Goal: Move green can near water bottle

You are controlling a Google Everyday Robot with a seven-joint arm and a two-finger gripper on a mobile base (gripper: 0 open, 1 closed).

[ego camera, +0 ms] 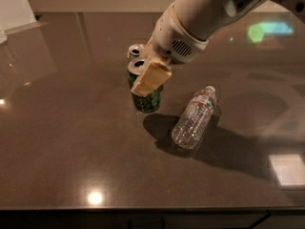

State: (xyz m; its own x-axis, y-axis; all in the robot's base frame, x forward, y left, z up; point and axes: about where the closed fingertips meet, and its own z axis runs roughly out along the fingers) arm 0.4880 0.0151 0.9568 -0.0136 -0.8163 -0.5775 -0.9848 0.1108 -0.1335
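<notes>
Next, my gripper lets go of the green can on the shadowed table (164, 117), close beside the water bottle's ribbed middle.
The green can (147, 99) is dark green with a silver top and is held upright above the middle of the dark table. My gripper (141, 79) comes down from the upper right and is shut on the can's upper part, with one tan finger pad (151, 78) across its front. The can's base does not touch the table. The water bottle (194, 119) is clear and ribbed with a white cap. It lies on its side just right of the can, cap pointing away, with a small gap between them.
A second can (135, 50) with a silver top stands right behind the green can, partly hidden by it and the gripper. The arm's shadow (224, 147) falls across the table (71, 151) to the right. The table's front edge runs along the bottom.
</notes>
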